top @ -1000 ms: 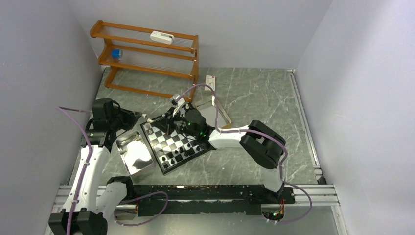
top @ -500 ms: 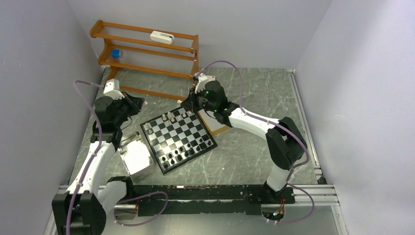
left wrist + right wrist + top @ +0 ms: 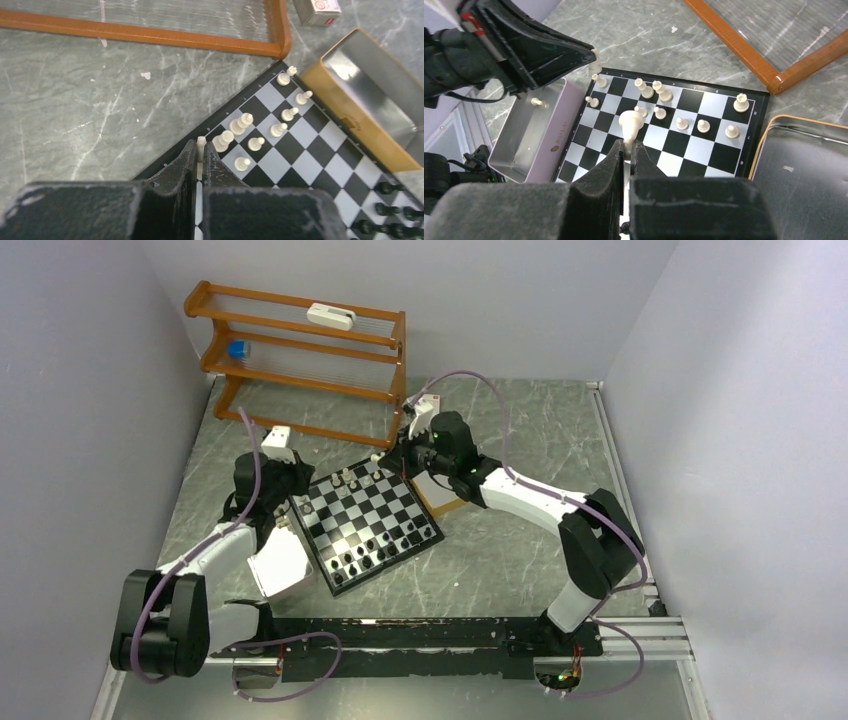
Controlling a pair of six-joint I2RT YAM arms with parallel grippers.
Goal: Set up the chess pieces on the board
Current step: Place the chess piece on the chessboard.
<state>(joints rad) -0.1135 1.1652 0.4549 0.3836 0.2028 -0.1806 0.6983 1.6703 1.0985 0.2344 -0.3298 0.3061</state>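
Observation:
My left gripper is to place the small white piece on the dark edge square point(image 3: 315, 495), which is a light square from the tall white pieces.
The board point(image 3: 372, 512) lies tilted on the marble table, with black chess pieces point(image 3: 366, 556) along its near edge and several white chess pieces point(image 3: 349, 478) at its far side. My left gripper point(image 3: 200, 150) is shut on a small white piece point(image 3: 201, 143) over the board's point(image 3: 320, 150) far-left corner; it also shows in the right wrist view point(image 3: 594, 56). My right gripper point(image 3: 626, 147) is shut on the stem of a white piece point(image 3: 630, 121) with a rounded head, held above the board's point(image 3: 719, 157) white rows. From above, the left gripper point(image 3: 292, 500) and right gripper point(image 3: 392, 457) flank the board's far edge.
A silvery metal tray point(image 3: 511, 150) with one white piece point(image 3: 538, 102) in it lies left of the board. An orange-rimmed metal tray point(image 3: 774, 125) lies on the board's other side. A wooden rack point(image 3: 300, 350) stands at the back, with a small box point(image 3: 316, 9) next to it.
My left arm has shifted slightly right and come down at the board's far-left corner. My right arm, over the board a second ago, now sits at its far edge.

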